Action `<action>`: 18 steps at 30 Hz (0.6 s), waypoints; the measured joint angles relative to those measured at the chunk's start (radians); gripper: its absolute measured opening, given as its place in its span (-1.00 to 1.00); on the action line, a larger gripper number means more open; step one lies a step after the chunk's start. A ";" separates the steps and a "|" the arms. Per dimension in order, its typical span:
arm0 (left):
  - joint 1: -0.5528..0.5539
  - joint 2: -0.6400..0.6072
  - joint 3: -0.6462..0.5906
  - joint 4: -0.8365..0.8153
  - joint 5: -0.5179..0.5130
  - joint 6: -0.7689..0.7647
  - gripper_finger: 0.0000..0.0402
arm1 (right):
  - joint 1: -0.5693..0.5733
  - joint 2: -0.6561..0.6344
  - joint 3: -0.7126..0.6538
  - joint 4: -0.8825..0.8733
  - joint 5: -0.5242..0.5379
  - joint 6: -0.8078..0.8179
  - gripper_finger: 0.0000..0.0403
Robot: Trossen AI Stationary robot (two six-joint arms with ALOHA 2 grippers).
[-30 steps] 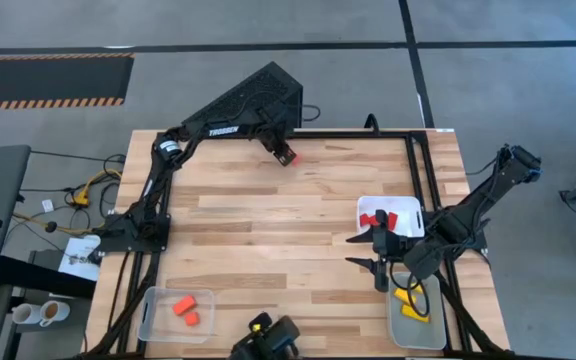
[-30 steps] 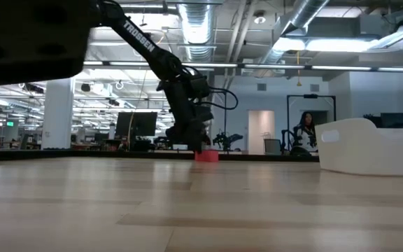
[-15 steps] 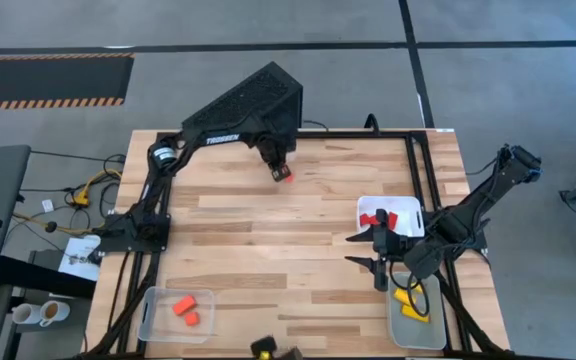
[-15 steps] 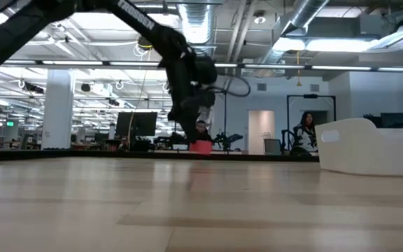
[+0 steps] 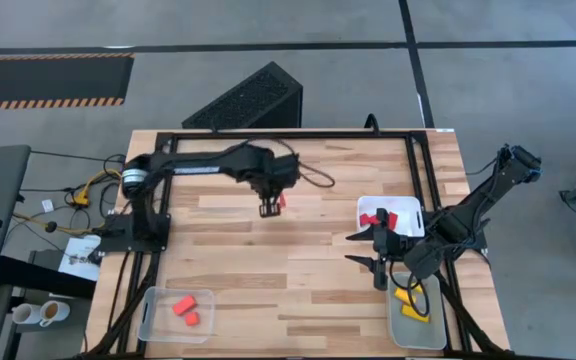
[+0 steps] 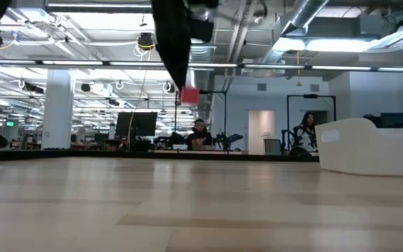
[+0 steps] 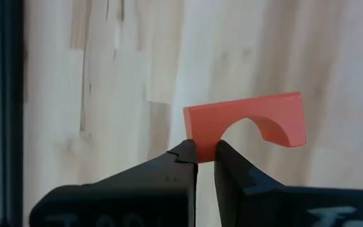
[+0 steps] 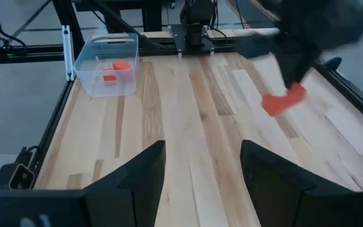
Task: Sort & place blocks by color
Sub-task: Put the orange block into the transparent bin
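My left gripper will release the orange arch block among the other orange blocks in the clear tray (image 5: 190, 314).
My left gripper (image 5: 271, 207) hangs over the middle of the table's far half, shut on an orange arch block (image 7: 244, 120). The low view shows that block (image 6: 189, 96) well above the tabletop. My right gripper (image 5: 365, 250) waits open at the table's right side, beside the white tray (image 5: 413, 208), with nothing between its fingers (image 8: 203, 170). Two red blocks (image 5: 376, 219) lie in the white tray. Orange blocks (image 5: 186, 308) lie in a clear tray at the near left, and yellow blocks (image 5: 408, 303) in a grey tray at the near right. My left gripper pinches one leg of the arch (image 7: 205, 133) between its two fingertips. The fingers come from above, pointing steeply down. The rest of the arch sticks out to one side of the fingers. The block is lifted clear of the table.
The clear tray (image 5: 153, 318) with orange blocks stands at the near left corner, and the grey tray (image 5: 433, 335) with yellow blocks at the near right corner. The white tray shows as a tall wall (image 6: 369, 147) in the low view. Bare wood lies between them.
My left gripper has carried the orange arch block up off the table's far edge and toward the table's middle, rolling at the wrist as it went. The block stood on the wood a second ago and now hangs clear.
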 joint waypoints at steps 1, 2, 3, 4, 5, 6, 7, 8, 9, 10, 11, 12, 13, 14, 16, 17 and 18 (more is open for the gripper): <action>-0.027 -0.025 -0.005 -0.006 -0.012 -0.018 -1.00 | 0.001 0.000 0.000 0.003 0.003 -0.001 0.12; -0.055 -0.053 -0.016 -0.005 -0.025 -0.034 -1.00 | 0.003 0.000 0.000 0.008 0.006 -0.001 0.12; -0.083 -0.086 -0.034 -0.001 -0.033 -0.050 -1.00 | 0.007 0.000 0.000 0.011 0.008 -0.001 0.12; -0.111 -0.122 -0.057 0.001 -0.034 -0.071 -1.00 | 0.011 0.001 0.000 0.010 0.009 -0.003 0.12; -0.137 -0.157 -0.085 0.001 -0.033 -0.096 -1.00 | 0.015 0.001 0.000 0.010 0.012 -0.004 0.12; -0.167 -0.197 -0.117 0.003 -0.032 -0.126 -1.00 | 0.020 0.001 0.000 0.011 0.015 -0.004 0.12; -0.197 -0.235 -0.152 0.003 -0.033 -0.161 -1.00 | 0.023 0.001 0.000 0.011 0.017 -0.005 0.12; -0.228 -0.274 -0.194 0.007 -0.036 -0.198 -1.00 | 0.025 0.001 0.000 0.012 0.017 -0.007 0.12; -0.262 -0.316 -0.239 0.010 -0.044 -0.239 -1.00 | 0.028 0.001 0.000 0.013 0.017 -0.007 0.12; -0.294 -0.357 -0.284 0.012 -0.052 -0.283 -1.00 | 0.027 0.001 0.000 0.013 0.019 -0.008 0.12; -0.328 -0.399 -0.329 0.018 -0.058 -0.330 -1.00 | 0.027 0.001 0.000 0.014 0.023 -0.015 0.12; -0.366 -0.444 -0.375 0.025 -0.063 -0.378 -1.00 | 0.027 0.001 0.000 0.019 0.027 -0.024 0.12; -0.404 -0.488 -0.420 0.025 -0.070 -0.427 -1.00 | 0.027 0.001 0.000 0.023 0.038 -0.031 0.12; -0.442 -0.527 -0.460 0.025 -0.077 -0.477 -1.00 | 0.026 0.001 0.000 0.026 0.050 -0.035 0.12; -0.529 -0.604 -0.538 0.028 -0.082 -0.585 -1.00 | 0.021 0.001 0.000 0.038 0.065 -0.052 0.12; -0.572 -0.637 -0.571 0.025 -0.082 -0.640 -1.00 | 0.017 0.001 0.000 0.048 0.067 -0.062 0.12; -0.616 -0.661 -0.599 0.025 -0.083 -0.698 -1.00 | 0.012 0.001 0.000 0.059 0.067 -0.070 0.12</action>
